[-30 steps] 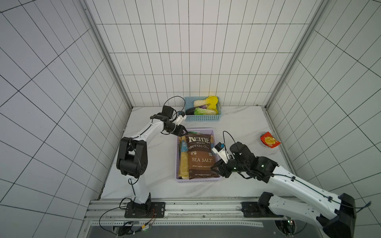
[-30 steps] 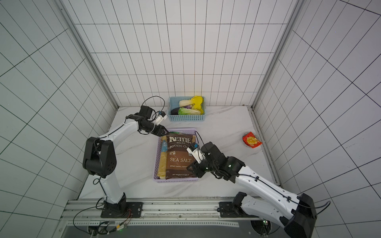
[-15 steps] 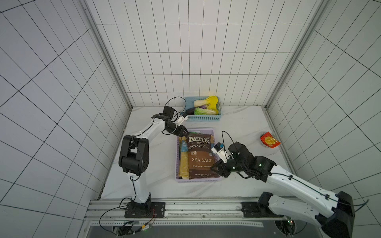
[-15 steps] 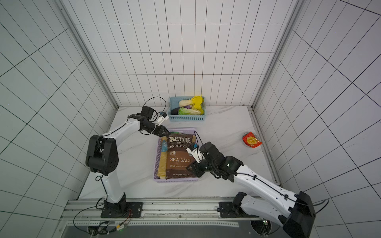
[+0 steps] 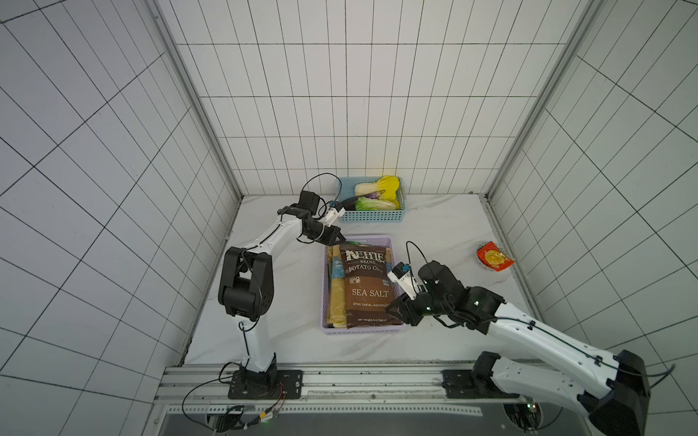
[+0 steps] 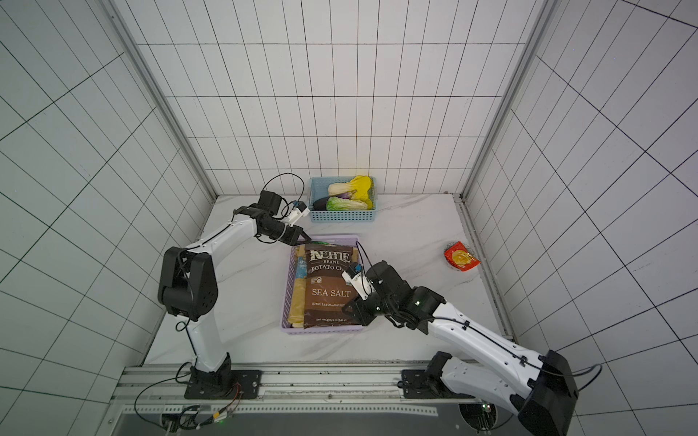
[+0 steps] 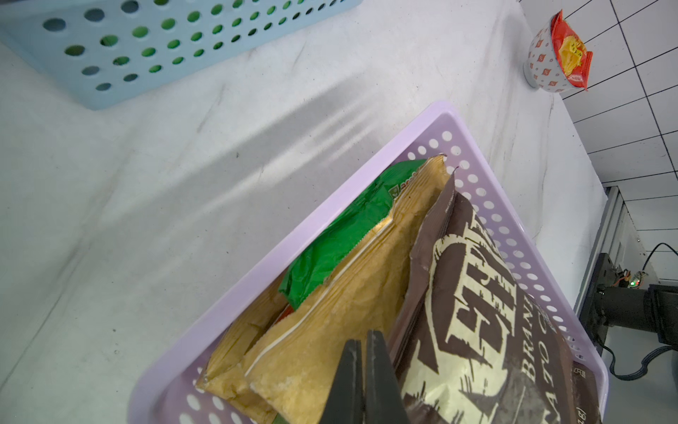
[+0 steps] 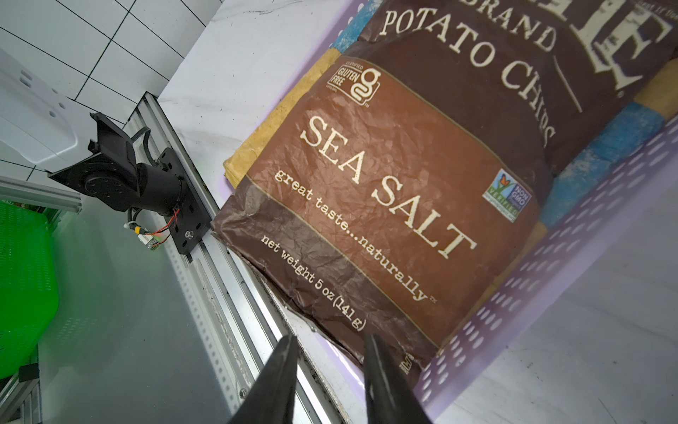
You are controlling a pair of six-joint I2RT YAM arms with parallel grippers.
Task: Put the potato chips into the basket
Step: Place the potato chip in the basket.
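My left gripper is closed and empty above the tan bag next to the Kettle bag, so it should open and pinch the Kettle bag's top edge (image 7: 408, 328).
The lilac basket (image 5: 362, 330) (image 6: 321, 330) lies mid-table and holds the potato chips. A dark brown Kettle bag (image 5: 364, 290) (image 6: 328, 290) (image 8: 403, 165) lies on top of tan bags (image 5: 336, 298) (image 7: 348, 293). A green bag (image 7: 341, 235) shows beneath them in the left wrist view. My left gripper (image 5: 342, 238) (image 7: 363, 336) hovers over the basket's far left corner, shut with nothing between its fingers. Over the basket's near right corner, by the Kettle bag's lower edge, my right gripper (image 5: 393, 307) (image 8: 330, 339) stands open and holds nothing.
A light blue basket (image 5: 372, 218) with toy vegetables stands at the back wall, just beyond the left gripper. A patterned cup (image 5: 485, 264) (image 7: 539, 62) with a red packet in it sits at the table's right edge. A metal rail (image 5: 340, 377) runs along the front.
The left gripper's jaws have come together and shut on nothing. It has edged slightly toward the basket's far corner. The right arm has barely moved.
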